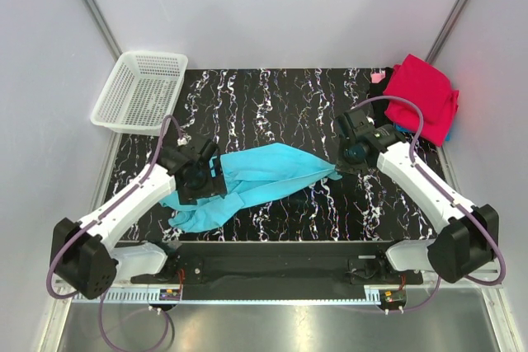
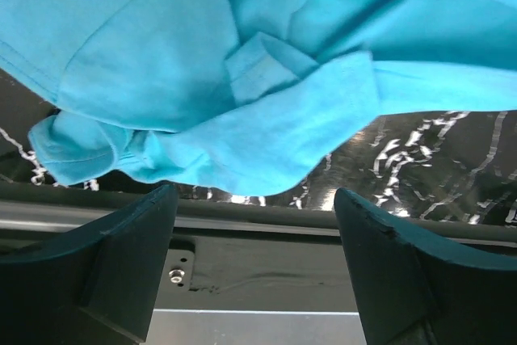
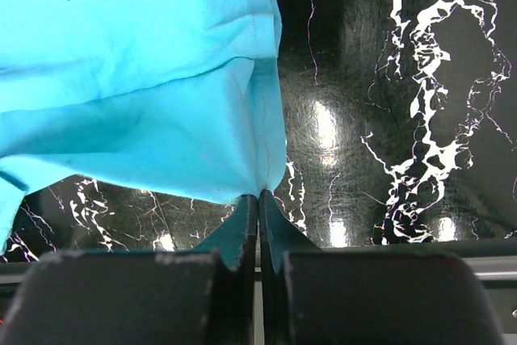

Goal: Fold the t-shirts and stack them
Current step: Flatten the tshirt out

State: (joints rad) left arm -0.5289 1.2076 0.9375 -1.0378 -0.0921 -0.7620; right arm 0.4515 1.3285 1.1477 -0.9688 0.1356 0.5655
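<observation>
The left gripper I use will close on the near edge (image 1: 232, 195) (image 2: 361, 77) of the turquoise t-shirt, where its bunched part meets the stretched part toward my right gripper.
A turquoise t-shirt (image 1: 256, 179) lies bunched and stretched across the middle of the black marbled table (image 1: 272, 96). My right gripper (image 1: 338, 172) is shut on its right end; in the right wrist view the cloth (image 3: 137, 94) runs pinched into the closed fingertips (image 3: 246, 216). My left gripper (image 1: 216, 177) stands open over the shirt's left part. In the left wrist view the crumpled cloth (image 2: 242, 86) hangs beyond the wide-apart fingers (image 2: 129, 264), nothing between them. A red t-shirt (image 1: 422, 92) lies on a pile of others at the back right.
A white mesh basket (image 1: 140, 90) stands at the table's back left corner. Pink and blue cloth edges (image 1: 378, 77) peek from under the red shirt. The table's near edge and a metal rail (image 2: 258, 216) lie further to the front than the left gripper.
</observation>
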